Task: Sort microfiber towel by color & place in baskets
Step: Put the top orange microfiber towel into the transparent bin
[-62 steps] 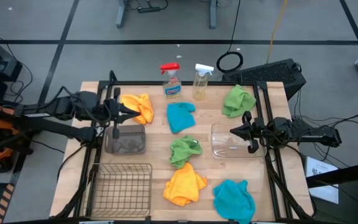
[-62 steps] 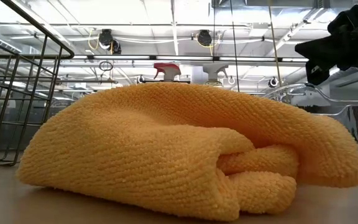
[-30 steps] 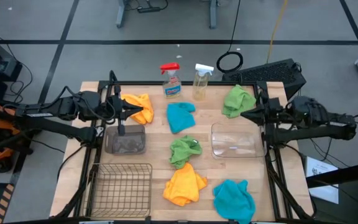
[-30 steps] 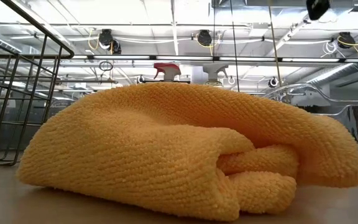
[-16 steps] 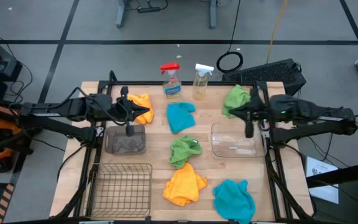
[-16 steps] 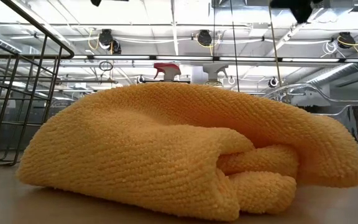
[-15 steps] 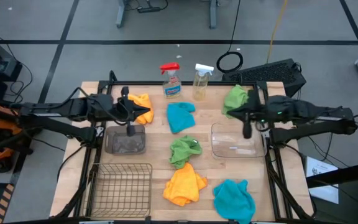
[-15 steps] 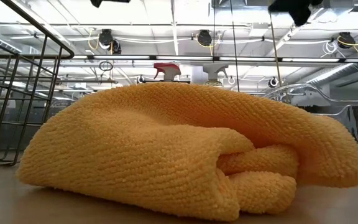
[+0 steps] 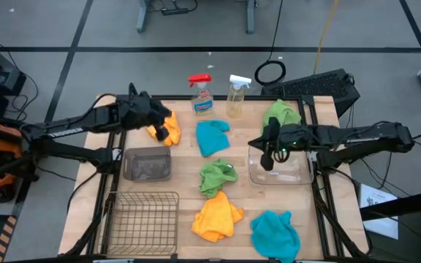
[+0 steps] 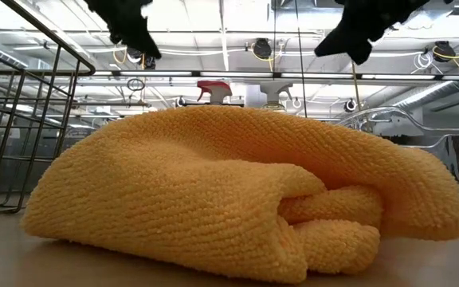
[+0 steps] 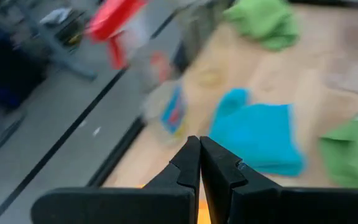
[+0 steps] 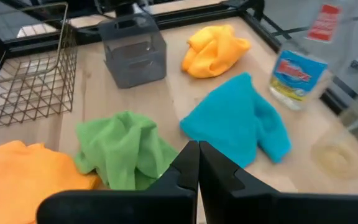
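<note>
I need to next grab with my left gripper the bunched middle [image 9: 170,128] of the far yellow towel between the grey tub and red-capped spray bottle.
Six towels lie on the table in the high view: yellow [image 9: 168,128] far left, teal [image 9: 212,136], green [image 9: 280,115] far right, green [image 9: 217,177] in the middle, yellow [image 9: 216,216] and teal [image 9: 275,232] near. The grey tub [image 9: 147,163], clear tub [image 9: 283,169] and wire basket [image 9: 142,213] stand among them. My left gripper [image 9: 159,129] hangs shut [image 11: 199,149] above the far-left yellow towel. My right gripper [image 9: 266,158] is shut [image 12: 197,152] above the clear tub's left wall. Both [image 10: 130,32] [image 10: 355,36] sit high over the table.
Two spray bottles, red-capped [image 9: 202,95] and white-capped [image 9: 237,95], stand at the far edge. Dark frame rails run along the table's left and right sides. The near yellow towel [image 10: 237,207] fills the low view. Bare wood shows between the grey tub and the middle green towel.
My left gripper has swung from over the grey tub toward the far edge, over the far-left yellow towel. My right gripper has moved toward the table's left, from the right rail across the clear tub. Both now show in the top of the low view. No towel has moved.
</note>
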